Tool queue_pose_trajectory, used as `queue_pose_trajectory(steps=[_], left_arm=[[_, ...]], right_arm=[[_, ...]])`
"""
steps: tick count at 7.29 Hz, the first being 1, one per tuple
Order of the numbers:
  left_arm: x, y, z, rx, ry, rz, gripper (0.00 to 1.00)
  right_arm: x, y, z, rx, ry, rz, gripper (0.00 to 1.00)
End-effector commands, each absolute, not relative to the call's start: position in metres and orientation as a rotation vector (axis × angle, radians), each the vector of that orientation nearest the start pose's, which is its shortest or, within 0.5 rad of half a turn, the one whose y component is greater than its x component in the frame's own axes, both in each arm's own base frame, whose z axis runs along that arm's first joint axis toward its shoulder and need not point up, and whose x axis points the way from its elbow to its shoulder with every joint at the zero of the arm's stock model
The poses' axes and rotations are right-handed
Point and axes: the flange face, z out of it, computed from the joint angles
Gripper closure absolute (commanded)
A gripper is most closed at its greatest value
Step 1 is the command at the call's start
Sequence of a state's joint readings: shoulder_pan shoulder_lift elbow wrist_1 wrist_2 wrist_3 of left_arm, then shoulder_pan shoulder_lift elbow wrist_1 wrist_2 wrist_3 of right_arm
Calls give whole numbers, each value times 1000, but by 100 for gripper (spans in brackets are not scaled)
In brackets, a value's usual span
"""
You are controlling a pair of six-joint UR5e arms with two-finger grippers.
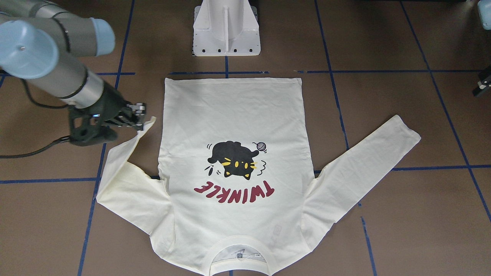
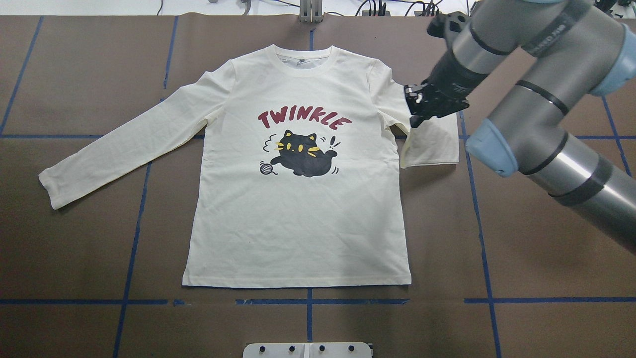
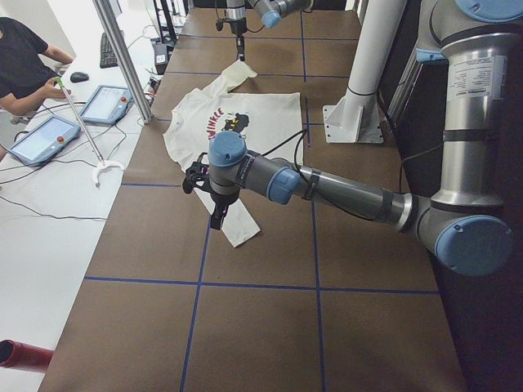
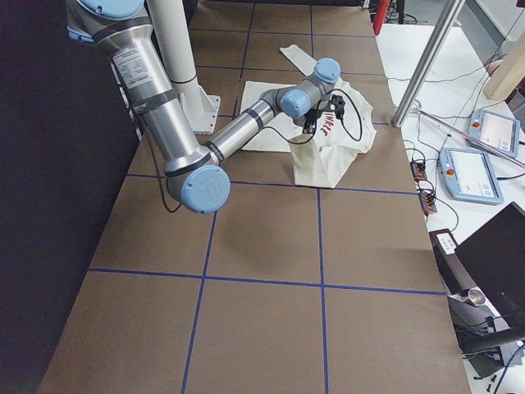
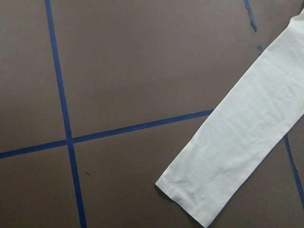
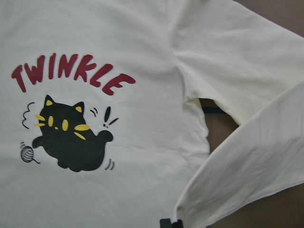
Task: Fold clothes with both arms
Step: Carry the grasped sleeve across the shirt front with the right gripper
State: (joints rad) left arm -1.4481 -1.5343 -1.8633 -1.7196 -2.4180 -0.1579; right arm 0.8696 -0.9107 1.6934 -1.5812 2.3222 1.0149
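My right gripper needs to let go of the cuff on the T-shirt's side edge (image 1: 308, 159) by the flat sleeve's armpit.
The cream T-shirt (image 2: 298, 219) lies flat and face up on the brown table, its cat and "TWINKLE" print showing, collar away from the robot. My right gripper (image 2: 415, 117) is shut on the cuff of the right sleeve (image 2: 432, 144), which is lifted and doubled back toward the shirt's side seam. The front view shows the same hold by the right gripper (image 1: 141, 123). Stretched out flat, the left sleeve (image 2: 129, 144) has its cuff (image 5: 190, 194) in the left wrist view. My left gripper (image 3: 216, 214) hangs high near that cuff, holding nothing; I cannot tell whether it is open.
The white pedestal base (image 1: 226, 30) stands at the robot's edge of the table. Blue tape lines (image 2: 134, 214) cross the brown surface. A person (image 3: 24, 65) sits at a side desk with tablets, behind a metal pole (image 3: 122, 61).
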Motion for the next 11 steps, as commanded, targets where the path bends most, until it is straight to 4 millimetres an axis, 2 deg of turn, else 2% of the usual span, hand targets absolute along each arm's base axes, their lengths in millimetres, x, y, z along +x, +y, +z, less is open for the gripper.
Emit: queue_pose_trajectory(steps=[1, 2, 3, 4, 5, 6, 7, 8, 10, 11], left_arm=[[1, -485, 506, 267, 882, 141, 0], [1, -485, 504, 275, 881, 146, 0], [1, -485, 503, 283, 883, 149, 0], [1, -485, 500, 290, 884, 150, 0], [1, -486, 499, 290, 885, 146, 0], [2, -487, 498, 289, 886, 143, 0], [2, -487, 499, 290, 886, 142, 0], [2, -486, 499, 291, 889, 144, 0], [2, -486, 500, 290, 892, 144, 0], [2, -486, 500, 289, 892, 144, 0]], right_arm=[[-532, -537, 71, 21, -1046, 56, 100], [-614, -526, 46, 103, -1097, 104, 100], [-673, -503, 23, 157, -1093, 139, 100], [-705, -480, 19, 231, -1063, 161, 100], [-720, -477, 21, 242, -1037, 164, 100], [-732, -484, 31, 262, -1050, 173, 100], [-741, -493, 26, 272, -1030, 188, 100], [-741, -501, 25, 297, -1016, 213, 100], [-730, -517, 7, 331, -1027, 259, 100], [-734, -522, 13, 362, -1036, 277, 100]])
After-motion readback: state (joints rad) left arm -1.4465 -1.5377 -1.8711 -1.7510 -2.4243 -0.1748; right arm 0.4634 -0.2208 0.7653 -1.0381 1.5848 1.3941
